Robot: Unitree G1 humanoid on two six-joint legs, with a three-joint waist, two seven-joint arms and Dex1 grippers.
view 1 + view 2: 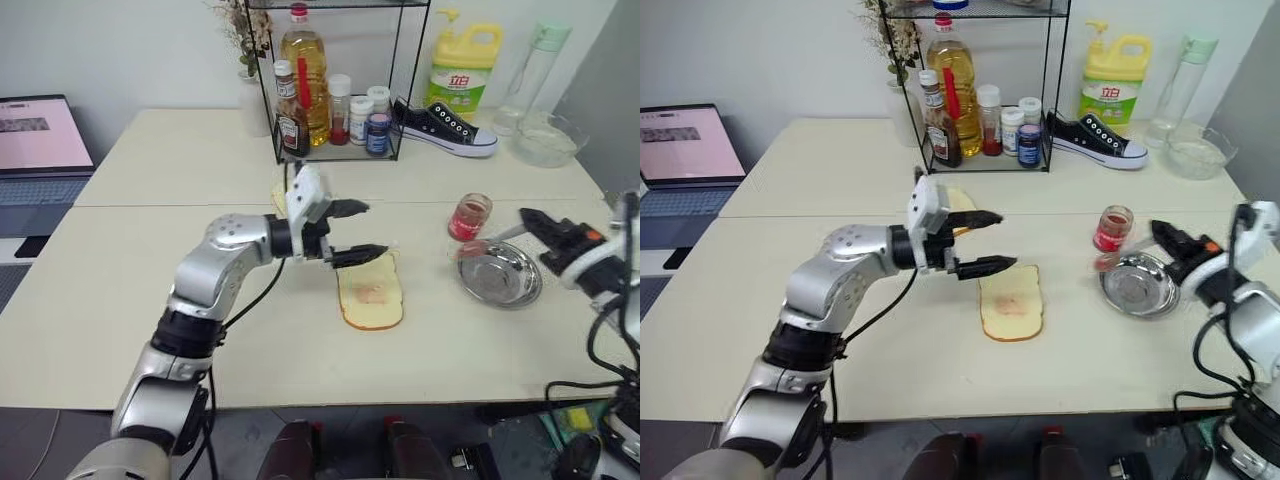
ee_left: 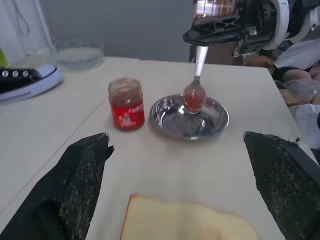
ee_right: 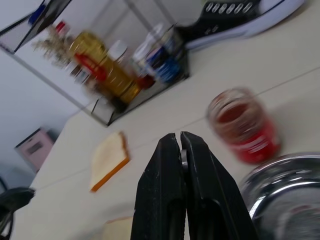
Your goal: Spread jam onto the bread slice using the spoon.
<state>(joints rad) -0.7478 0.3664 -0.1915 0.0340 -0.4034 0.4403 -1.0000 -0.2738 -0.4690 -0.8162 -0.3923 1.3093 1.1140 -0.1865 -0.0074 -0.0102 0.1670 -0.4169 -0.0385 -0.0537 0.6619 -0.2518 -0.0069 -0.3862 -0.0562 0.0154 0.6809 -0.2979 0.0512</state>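
The robot's right gripper should release the spoon inside the round steel dish (image 1: 524, 270), with the spoon's handle leaning over the near-gripper rim. The spoon now hangs bowl-down over the dish.
The bread slice (image 1: 371, 298) lies flat mid-table with a faint pink dab of jam at its middle. My left gripper (image 1: 372, 230) hovers open well above the slice's far end, pointing toward the round steel dish (image 1: 512, 291). The jam jar (image 1: 469, 216), lidless and red inside, stands just behind that dish. My right gripper (image 1: 526, 217) is shut on the spoon's handle. The spoon (image 2: 194, 93) hangs bowl-down over the dish, its bowl coated red. In the right wrist view the black fingers (image 3: 165, 185) are pressed together, the jar (image 3: 246, 126) beyond them.
A smaller squarish slice (image 3: 109, 160) lies behind my left gripper. A wire rack (image 1: 335, 150) of bottles stands at the back, with a black sneaker (image 1: 445, 127), a yellow detergent bottle (image 1: 463, 65) and a glass bowl (image 1: 547, 139) to its right. A laptop (image 1: 38, 140) sits far left.
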